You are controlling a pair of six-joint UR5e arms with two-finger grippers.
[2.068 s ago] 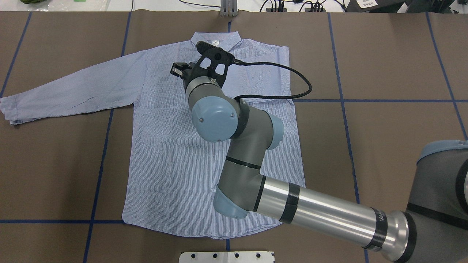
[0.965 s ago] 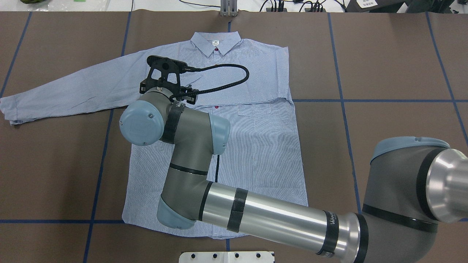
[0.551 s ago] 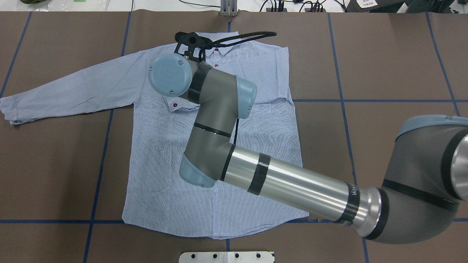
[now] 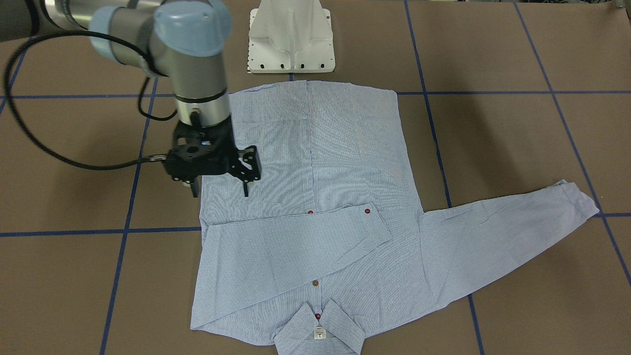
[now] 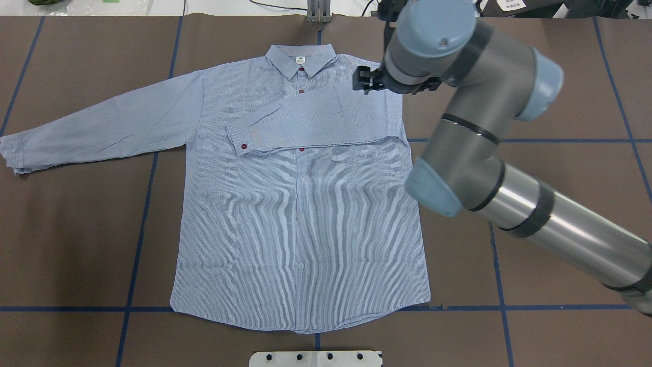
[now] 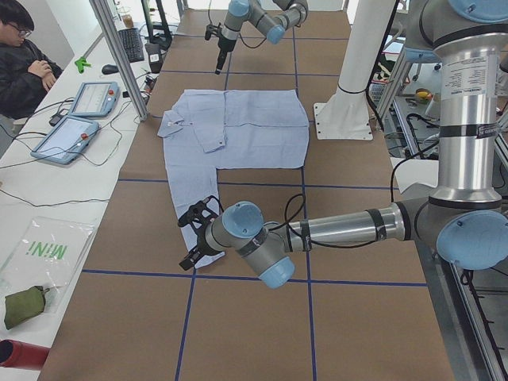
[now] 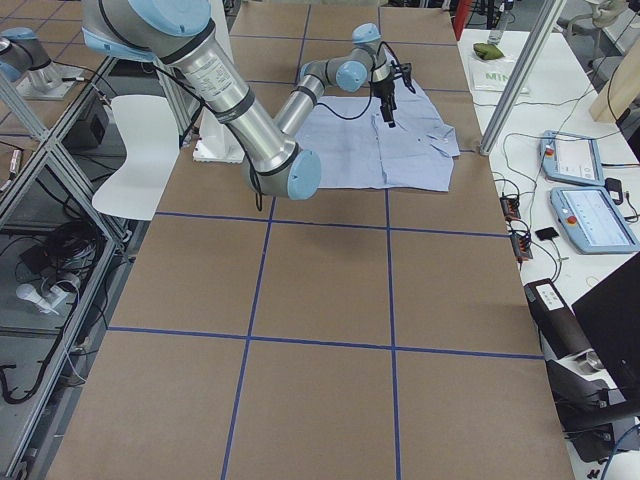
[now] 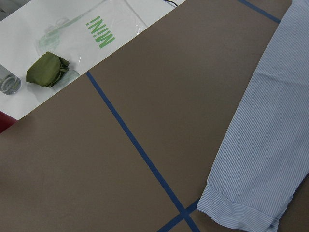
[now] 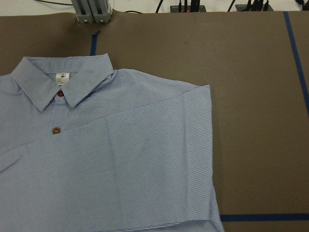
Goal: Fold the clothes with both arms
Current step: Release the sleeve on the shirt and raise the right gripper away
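The cuff's near-side corner (image 4: 569, 184) (image 8: 272, 224) on the outstretched sleeve, the one closer to the white pedestal base, is the corner that my left gripper needs to close on.
The striped blue-and-white shirt (image 5: 300, 214) lies flat, front up, collar (image 9: 63, 82) at the far side. One sleeve (image 5: 316, 122) is folded across the chest, its cuff near the placket (image 4: 367, 222). The other sleeve (image 5: 102, 127) stretches out sideways. My right gripper (image 4: 221, 191) hangs open and empty above the shirt's side edge; in the overhead view its wrist (image 5: 433, 41) covers it. My left gripper (image 6: 193, 236) hovers by the outstretched sleeve's cuff (image 8: 241, 212); it is open.
The white pedestal base (image 4: 292, 37) stands at the near table edge. Blue tape lines (image 5: 137, 229) cross the brown table cover. A side bench holds tablets (image 6: 87, 99), a green pouch (image 8: 47, 70) and a plastic bag (image 8: 87, 34). A person (image 6: 24, 63) sits beside it.
My right arm has swung from over the chest and collar to the shirt's right shoulder side and risen. The folded sleeve now lies uncovered and let go on the chest.
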